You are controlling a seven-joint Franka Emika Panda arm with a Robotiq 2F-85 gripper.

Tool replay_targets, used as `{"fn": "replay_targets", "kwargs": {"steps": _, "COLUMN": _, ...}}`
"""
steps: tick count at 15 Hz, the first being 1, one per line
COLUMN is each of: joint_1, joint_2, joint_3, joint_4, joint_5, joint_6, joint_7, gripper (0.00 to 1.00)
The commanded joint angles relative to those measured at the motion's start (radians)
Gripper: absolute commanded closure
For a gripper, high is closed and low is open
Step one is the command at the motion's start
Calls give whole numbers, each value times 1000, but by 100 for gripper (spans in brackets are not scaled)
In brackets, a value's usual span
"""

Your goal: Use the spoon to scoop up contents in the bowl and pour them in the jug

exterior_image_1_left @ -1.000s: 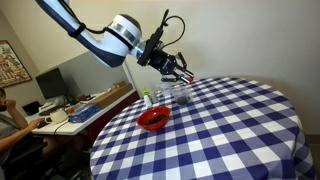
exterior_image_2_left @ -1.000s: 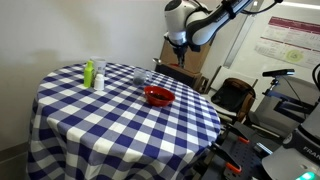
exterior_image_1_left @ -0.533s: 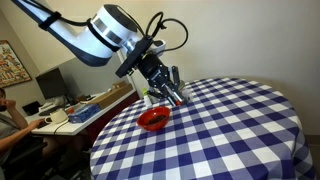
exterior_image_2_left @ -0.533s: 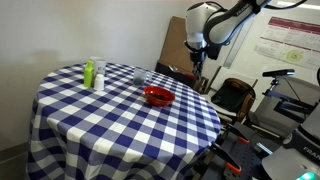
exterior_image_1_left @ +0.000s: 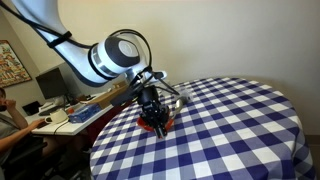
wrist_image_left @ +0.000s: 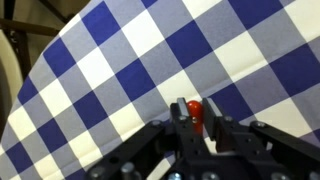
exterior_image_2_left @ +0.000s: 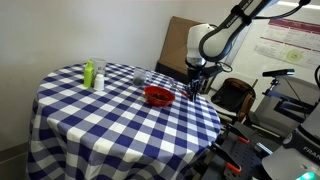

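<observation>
Next, my gripper releases the spoon on the checked cloth (exterior_image_1_left: 175,139) next to the red bowl. The spoon is now held over checked cloth.
My gripper (wrist_image_left: 195,104) is shut on the spoon (wrist_image_left: 194,108); only the spoon's rounded orange-red end shows between the fingers, over checked cloth. In both exterior views the gripper (exterior_image_1_left: 153,119) (exterior_image_2_left: 193,91) hangs low by the table's edge, right beside the red bowl (exterior_image_2_left: 158,96). The gripper partly hides the bowl (exterior_image_1_left: 161,125). The clear jug (exterior_image_2_left: 140,76) stands beyond the bowl, and also shows in an exterior view (exterior_image_1_left: 180,97). The bowl's contents look dark.
The round table has a blue-and-white checked cloth (exterior_image_2_left: 100,125). A small green-and-white object (exterior_image_2_left: 88,72) and a clear bottle (exterior_image_2_left: 98,76) stand at its far side. An office chair (exterior_image_2_left: 232,96) and a cluttered desk (exterior_image_1_left: 60,116) stand close to the table.
The arm has swung down from high above the jug to just above the table beside the red bowl, carrying the spoon.
</observation>
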Motion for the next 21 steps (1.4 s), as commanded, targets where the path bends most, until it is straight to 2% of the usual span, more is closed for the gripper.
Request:
{"fn": "replay_targets", "kwargs": {"steps": 1, "joint_1": -21, "joint_2": 88, "joint_3": -64, "joint_4": 22, "joint_5": 113, "joint_6": 132, "joint_7": -2, "gripper": 95}}
{"fn": "replay_targets", "kwargs": {"steps": 4, "joint_1": -30, "joint_2": 161, "joint_3": -82, "joint_4": 30, "joint_5": 180, "joint_6": 199, "joint_7": -53, "gripper": 95}}
{"fn": "replay_targets", "kwargs": {"steps": 9, "joint_1": -61, "joint_2": 191, "joint_3": -19, "joint_4": 40, "joint_5": 296, "joint_6": 202, "joint_7": -231, "gripper": 95}}
{"fn": "replay_targets", "kwargs": {"steps": 10, "joint_1": -69, "joint_2": 188, "joint_3": -7, "joint_4": 42, "joint_5": 319, "joint_6": 196, "joint_7": -264, "gripper": 55}}
{"fn": "replay_targets", "kwargs": {"steps": 12, "joint_1": -100, "joint_2": 186, "joint_3": 33, "joint_4": 47, "joint_5": 386, "joint_6": 190, "joint_7": -346, "gripper": 48}}
{"fn": "replay_targets", "kwargs": {"steps": 15, "joint_1": -159, "joint_2": 162, "joint_3": 104, "joint_4": 48, "joint_5": 506, "joint_6": 173, "joint_7": -463, "gripper": 23}}
{"fn": "replay_targets", "kwargs": {"steps": 18, "joint_1": -180, "joint_2": 82, "joint_3": 145, "joint_4": 21, "joint_5": 517, "joint_6": 182, "joint_7": -614, "gripper": 2}}
{"fn": "replay_targets", "kwargs": {"steps": 21, "joint_1": -144, "joint_2": -29, "joint_3": 127, "joint_4": 7, "joint_5": 445, "joint_6": 107, "joint_7": -694, "gripper": 0}}
